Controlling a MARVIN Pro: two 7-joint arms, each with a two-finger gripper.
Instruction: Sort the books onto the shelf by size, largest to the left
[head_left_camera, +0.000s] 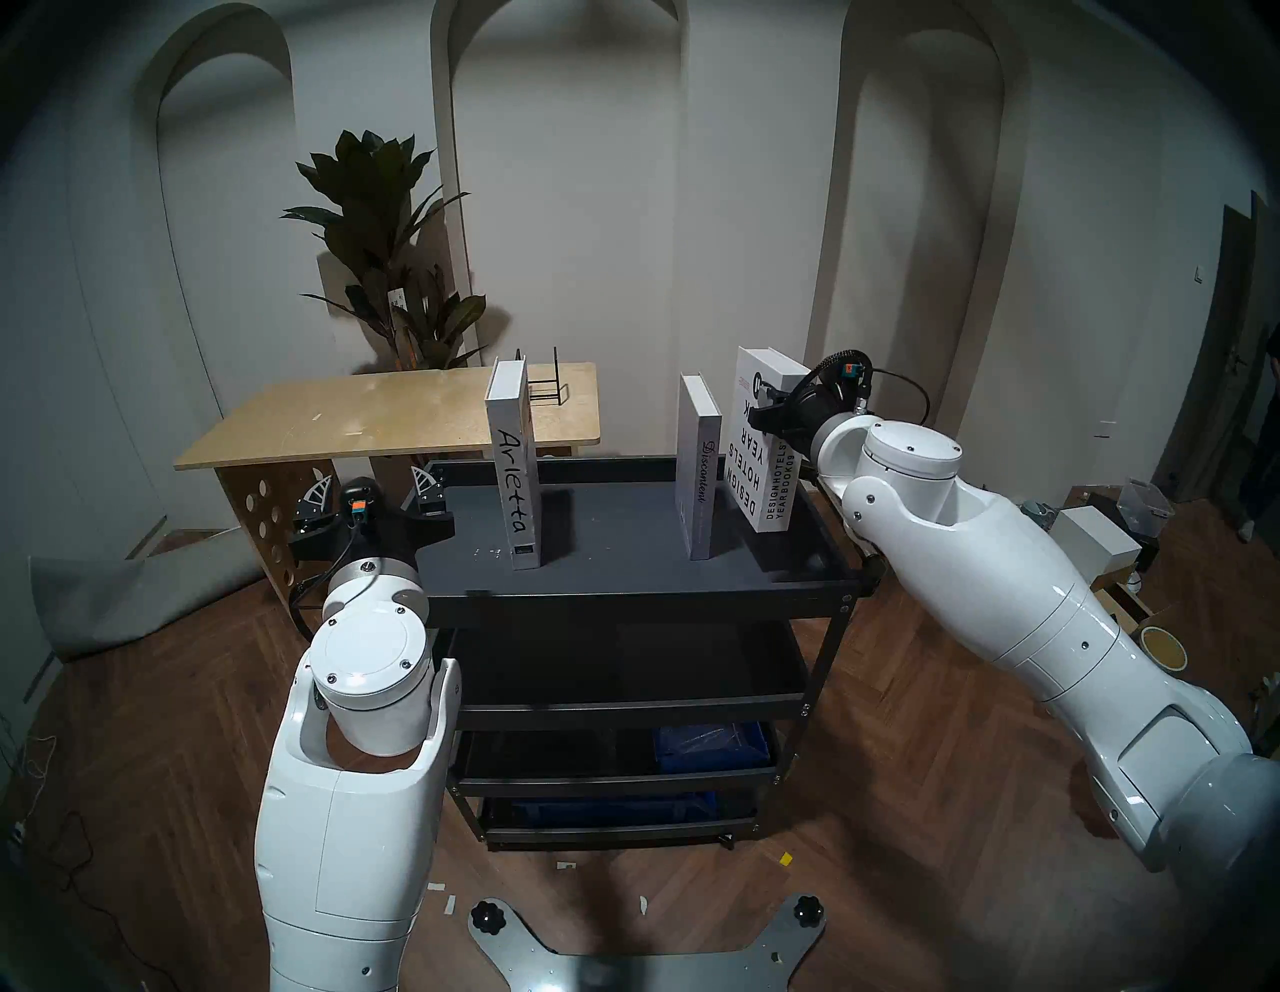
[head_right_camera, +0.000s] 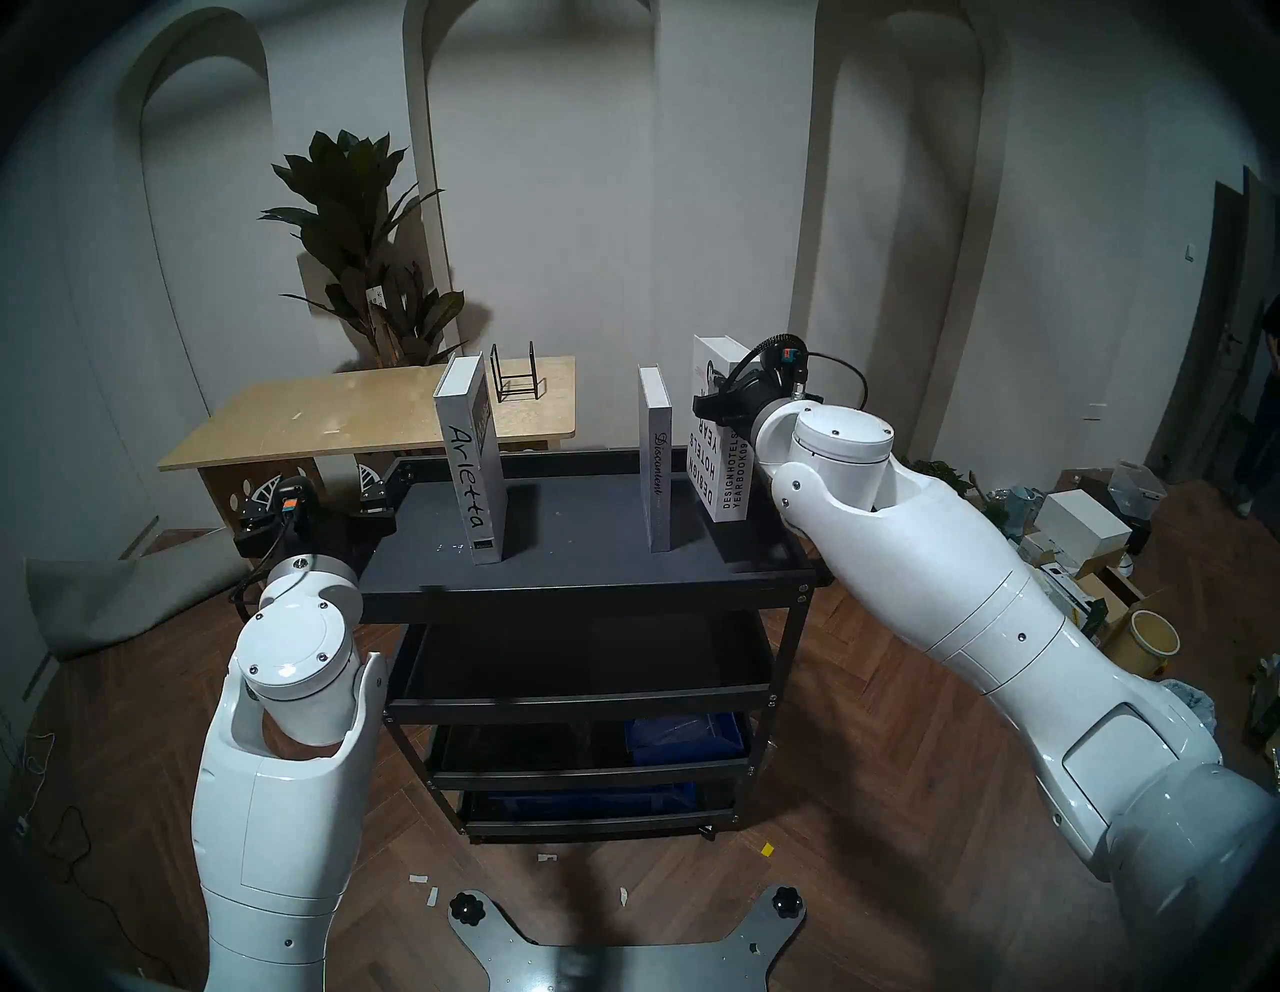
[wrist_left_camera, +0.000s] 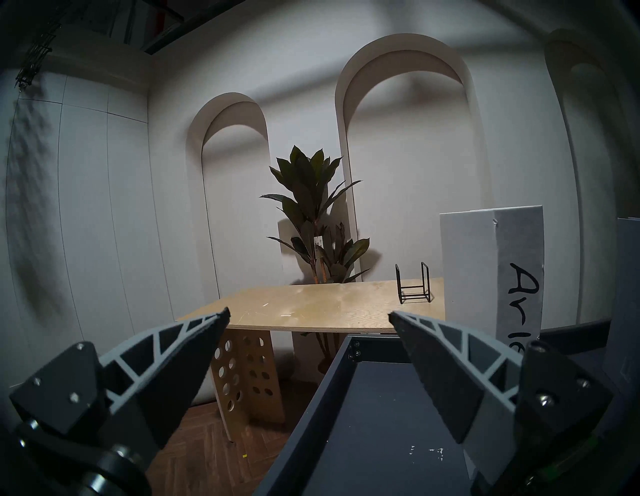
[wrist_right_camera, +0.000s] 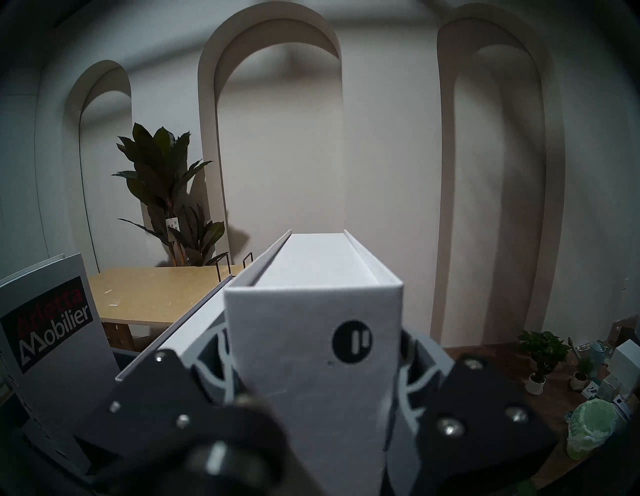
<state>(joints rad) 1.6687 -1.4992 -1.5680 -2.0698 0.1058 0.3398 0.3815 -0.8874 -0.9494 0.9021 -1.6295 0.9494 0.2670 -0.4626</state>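
Note:
I need to use my right gripper to stand the thick Yearbook, now held in the air, upright on the dark grey tray (head_left_camera: 756, 547), close beside the slim Discontent.
Two white books stand upright on the shelf (head_left_camera: 609, 554), the dark grey top tray of a black cart. The tall "Arletta" (head_left_camera: 516, 478) is left of the middle. The slim "Discontent" (head_left_camera: 698, 471) is right of the middle. The thick "Designhotels Yearbook09" (head_left_camera: 765, 450) is held in the air above the tray's right end, tilted a little. My right gripper (head_left_camera: 769, 415) is shut on the Yearbook's upper spine, which shows in the lower middle of the right wrist view (wrist_right_camera: 311, 346). My left gripper (head_left_camera: 372, 478) is open and empty at the tray's left rim, left of Arletta (wrist_left_camera: 491, 270).
A plywood table (head_left_camera: 388, 415) with a small black wire rack (head_left_camera: 547, 391) stands behind the cart, with a potted plant (head_left_camera: 395, 277) behind it. The cart's lower tiers hold blue bins (head_left_camera: 713, 748). Boxes and clutter (head_left_camera: 1094, 540) lie on the floor at the right.

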